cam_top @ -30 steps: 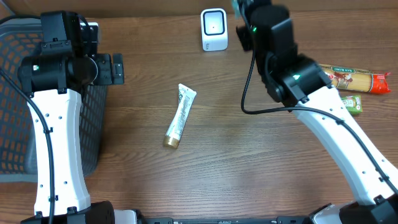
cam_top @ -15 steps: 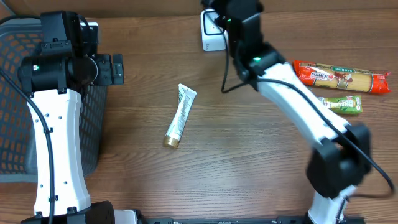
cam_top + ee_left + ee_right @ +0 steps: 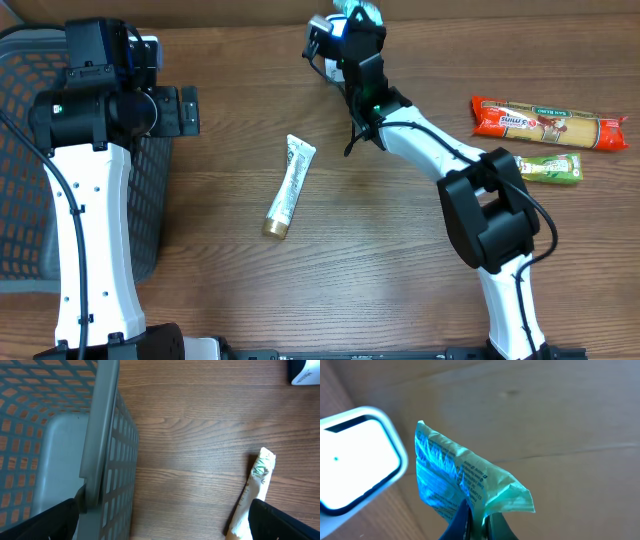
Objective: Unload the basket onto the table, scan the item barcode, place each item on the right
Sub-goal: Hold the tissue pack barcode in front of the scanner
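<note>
I should set the teal packet between the red pasta packet and the green packet point(image 3: 543, 146) with my right gripper.
The item is a teal-blue plastic packet point(image 3: 455, 480) with small print, pinched at its lower edge by my right gripper point(image 3: 479, 512), which is shut on it. The packet hangs in the air just right of the white scanner point(image 3: 355, 460). From overhead the right gripper point(image 3: 350, 18) is at the table's far edge, its arm covering most of the scanner, and a bit of the teal packet point(image 3: 362, 9) shows at the top. My left gripper point(image 3: 162, 527) is open and holds nothing, beside the basket wall.
A grey mesh basket point(image 3: 20, 150) fills the left edge. A white tube with a gold cap point(image 3: 290, 185) lies mid-table, also the tube point(image 3: 255, 490) near the left gripper's right finger. A red pasta packet point(image 3: 550, 122) and a green packet point(image 3: 550, 168) lie far right.
My right arm has swung left from right of the scanner to over it, carrying the teal packet. The left arm and the tube have not moved.
</note>
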### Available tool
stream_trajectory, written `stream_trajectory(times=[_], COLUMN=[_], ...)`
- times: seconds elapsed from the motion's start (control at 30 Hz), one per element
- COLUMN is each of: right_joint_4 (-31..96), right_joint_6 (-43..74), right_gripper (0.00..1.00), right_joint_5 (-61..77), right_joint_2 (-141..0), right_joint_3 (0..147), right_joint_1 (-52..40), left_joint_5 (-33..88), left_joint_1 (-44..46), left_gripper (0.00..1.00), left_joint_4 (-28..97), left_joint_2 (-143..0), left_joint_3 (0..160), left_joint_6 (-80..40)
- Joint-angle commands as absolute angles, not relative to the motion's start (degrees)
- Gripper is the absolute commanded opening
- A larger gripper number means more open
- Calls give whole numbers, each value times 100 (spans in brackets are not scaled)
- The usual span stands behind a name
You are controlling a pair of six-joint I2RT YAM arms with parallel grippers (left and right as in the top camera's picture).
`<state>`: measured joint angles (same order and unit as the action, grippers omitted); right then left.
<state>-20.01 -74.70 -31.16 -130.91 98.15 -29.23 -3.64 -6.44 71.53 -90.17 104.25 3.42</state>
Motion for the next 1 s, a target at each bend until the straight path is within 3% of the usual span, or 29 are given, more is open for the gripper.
stream_trajectory(times=[0.0,0.97], right_joint_4=[-2141,-2294], right_joint_6=[-7679,-7679], right_gripper=[4,4], right_joint_5=[-3208,-3236], right_joint_2=[-13170,-13183], right_joint_3=[9898,9896], right_joint_1=[-2915,-2899], left_joint_5=[-316,-314], left_joint_1=[-674,-674], left_gripper=[100,99], left_joint_4=[7135,7137], left_joint_2=[-9065,-9065], left_joint_3=[10475,10475], left_joint_6=[429,429])
